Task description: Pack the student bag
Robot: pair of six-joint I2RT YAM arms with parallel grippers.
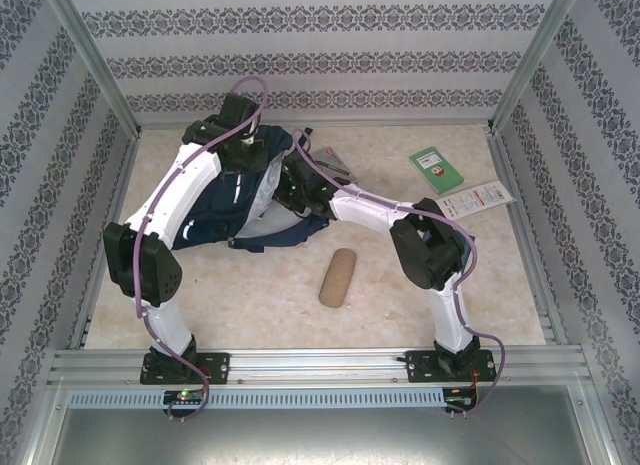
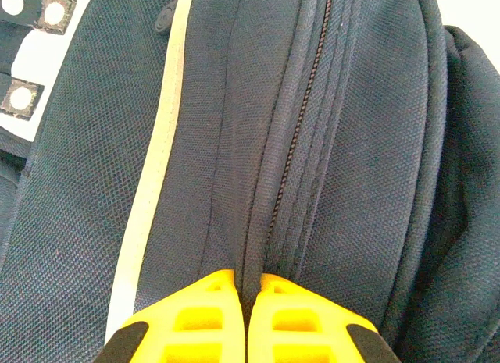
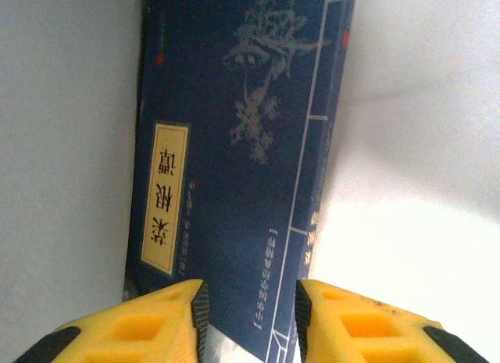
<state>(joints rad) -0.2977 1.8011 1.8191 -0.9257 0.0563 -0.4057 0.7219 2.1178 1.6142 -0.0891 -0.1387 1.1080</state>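
Note:
My left gripper is going to release the fold of fabric over the bag's opening (image 1: 303,188), and it will do so close to the grey-red booklet.
The student bag (image 1: 215,213), navy with a white stripe, lies at the back left of the table. My left gripper (image 2: 248,281) is shut on a fold of the bag's fabric (image 2: 258,222) beside the zipper (image 2: 301,129). In the top view that gripper (image 1: 243,157) sits at the bag's far edge. My right gripper (image 1: 300,190) reaches into the bag's mouth from the right. In the right wrist view its jaws (image 3: 250,300) stand apart over the near edge of a dark blue book (image 3: 234,168) with a cream title label. The book lies flat between pale surfaces, and the pads do not touch it.
A green book (image 1: 437,170) and a white leaflet (image 1: 473,198) lie at the back right. A grey-red booklet (image 1: 338,166) sits just behind the right gripper. A tan roll-shaped pouch (image 1: 338,277) lies in the middle. Metal frame rails and patterned walls ring the table.

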